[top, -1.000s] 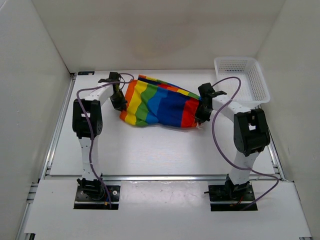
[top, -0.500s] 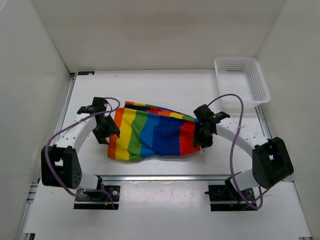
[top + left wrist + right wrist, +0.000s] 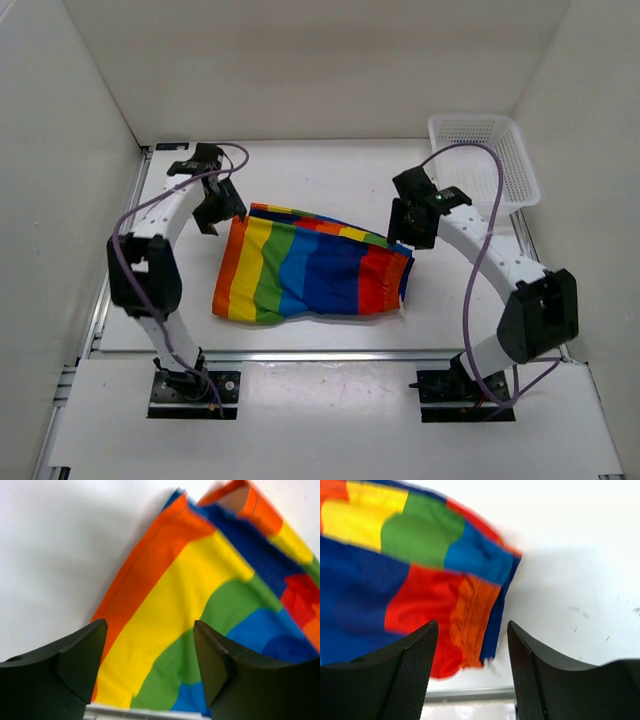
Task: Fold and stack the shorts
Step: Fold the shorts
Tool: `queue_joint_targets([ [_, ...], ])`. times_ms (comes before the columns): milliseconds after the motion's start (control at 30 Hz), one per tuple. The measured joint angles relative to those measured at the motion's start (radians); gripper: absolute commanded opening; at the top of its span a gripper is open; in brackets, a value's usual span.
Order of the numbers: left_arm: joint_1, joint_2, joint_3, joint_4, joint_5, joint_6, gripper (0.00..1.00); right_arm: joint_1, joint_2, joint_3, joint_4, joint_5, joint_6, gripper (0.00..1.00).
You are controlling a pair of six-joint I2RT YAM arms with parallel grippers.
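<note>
The lower layer shows past the shorts' top layer along their far edge, so next I pinch the shorts' orange corner (image 3: 186, 516) with my left gripper and pull it farther over.
The rainbow-striped shorts (image 3: 310, 275) lie folded flat on the white table, orange stripe at the left, red and orange at the right. My left gripper (image 3: 213, 212) hangs open just above and beyond their far left corner; through its wrist camera I see the orange, yellow and green stripes (image 3: 165, 620) below the spread jaws. My right gripper (image 3: 408, 228) is open over the far right corner, with the red and orange hem (image 3: 470, 620) beneath it and nothing held. A bit of white drawstring (image 3: 492, 666) pokes out at the hem.
A white mesh basket (image 3: 484, 158) stands at the back right corner. White walls enclose the table on the left, back and right. A metal rail (image 3: 320, 354) runs along the near table edge, close to the shorts' front edge.
Both grippers opened and let go of the shorts, which came toward the near edge and now lie flat. Both grippers then lifted back toward the far side.
</note>
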Motion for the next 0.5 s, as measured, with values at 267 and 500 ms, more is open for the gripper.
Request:
queue_joint_targets([
  [267, 0.0, 0.312, 0.177, 0.026, 0.023, 0.056, 0.9, -0.056, 0.222, 0.092, 0.044, -0.006, -0.125, 0.66],
  [500, 0.0, 0.388, 0.233, 0.031, 0.048, 0.087, 0.71, -0.093, 0.281, 0.094, 0.088, -0.078, -0.169, 0.38],
])
